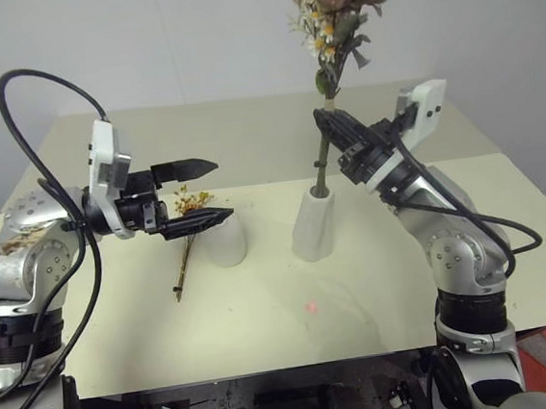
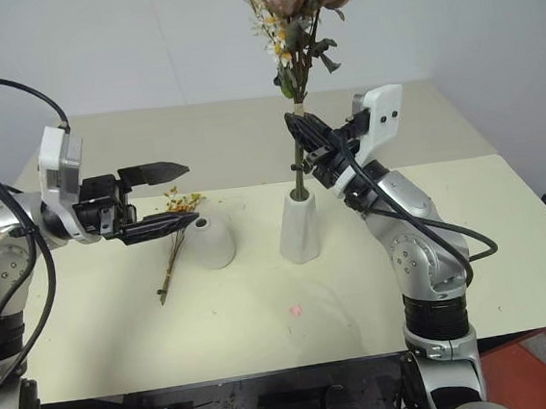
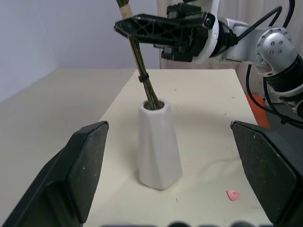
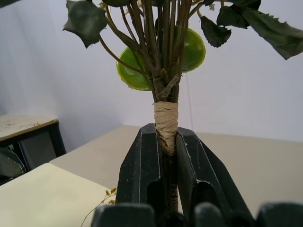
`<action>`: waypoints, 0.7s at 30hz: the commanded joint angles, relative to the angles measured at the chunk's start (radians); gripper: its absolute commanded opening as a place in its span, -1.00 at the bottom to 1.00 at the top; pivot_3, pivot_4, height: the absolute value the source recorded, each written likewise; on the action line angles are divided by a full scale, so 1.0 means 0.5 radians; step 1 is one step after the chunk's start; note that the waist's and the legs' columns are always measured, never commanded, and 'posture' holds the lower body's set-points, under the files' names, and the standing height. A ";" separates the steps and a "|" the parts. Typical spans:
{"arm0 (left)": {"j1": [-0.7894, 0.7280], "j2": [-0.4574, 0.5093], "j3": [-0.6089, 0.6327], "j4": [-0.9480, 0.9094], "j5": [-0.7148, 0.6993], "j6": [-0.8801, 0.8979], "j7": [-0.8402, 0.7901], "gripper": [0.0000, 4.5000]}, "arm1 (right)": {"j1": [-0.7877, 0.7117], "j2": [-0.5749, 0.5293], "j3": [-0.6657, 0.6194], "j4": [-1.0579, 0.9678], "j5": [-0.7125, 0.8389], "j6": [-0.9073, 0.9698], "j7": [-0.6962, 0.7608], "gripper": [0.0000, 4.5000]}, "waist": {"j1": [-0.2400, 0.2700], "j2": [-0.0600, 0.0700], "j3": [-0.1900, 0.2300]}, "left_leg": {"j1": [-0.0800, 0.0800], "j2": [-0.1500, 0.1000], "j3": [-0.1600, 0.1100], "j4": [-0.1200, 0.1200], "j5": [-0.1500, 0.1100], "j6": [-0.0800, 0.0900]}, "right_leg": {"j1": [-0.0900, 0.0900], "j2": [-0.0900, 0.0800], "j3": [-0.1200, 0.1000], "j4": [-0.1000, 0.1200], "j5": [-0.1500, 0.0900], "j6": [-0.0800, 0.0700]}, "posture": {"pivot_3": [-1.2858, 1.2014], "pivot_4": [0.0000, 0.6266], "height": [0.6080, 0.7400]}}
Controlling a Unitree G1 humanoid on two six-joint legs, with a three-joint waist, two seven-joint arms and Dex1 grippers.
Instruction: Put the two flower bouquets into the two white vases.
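My right gripper has the large bouquet. It will let go of it with the paper wrap still above the tall white vase's opening [image 1: 320, 196].
The large bouquet [image 1: 342, 0] of pink roses stands upright, its stem ends inside the mouth of the tall white vase [image 1: 313, 228] at the table's middle. My right gripper [image 1: 329, 124] is shut on its stems [image 4: 166, 124] at the paper wrap, just above the vase [image 3: 158, 149]. The small yellow-orange bouquet [image 1: 187, 230] lies flat on the table, left of the short dome vase [image 1: 226, 240]. My left gripper [image 1: 219, 186] hovers open above that small bouquet and vase, pointing right toward the tall vase, with nothing between its fingers [image 3: 86, 163].
A cream mat [image 1: 266, 331] covers the near table, and a bare tabletop [image 1: 246, 130] extends behind it. A small pink speck [image 1: 311, 308] lies in front of the tall vase. The table's front edge runs close to my body.
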 commanded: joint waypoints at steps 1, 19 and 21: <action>0.013 0.037 0.081 -0.039 -0.023 -0.043 -0.018 1.00 | 0.039 0.014 0.016 -0.094 -0.021 -0.078 0.002 -0.91 | 0.001 0.000 0.000 | 0.000 0.000 0.000 0.000 0.000 0.000 | 0.000 0.000 0.000 0.000 0.000 0.000 | 0.03 -0.52 1.00; 0.048 0.042 0.082 -0.068 -0.032 -0.034 -0.018 1.00 | 0.223 0.053 0.129 -0.133 -0.186 -0.196 0.022 -0.91 | 0.000 0.000 0.000 | 0.000 0.000 0.000 0.000 0.000 0.000 | 0.000 0.000 0.000 0.000 0.000 0.000 | 0.03 -0.52 1.00; 0.045 0.031 0.077 -0.068 -0.029 -0.035 -0.004 1.00 | 0.235 0.057 0.130 -0.132 -0.194 -0.197 0.019 -0.91 | 0.001 0.000 0.000 | 0.000 0.000 0.000 0.000 0.000 0.000 | 0.000 0.000 0.000 0.000 0.000 0.000 | 0.03 -0.52 1.00</action>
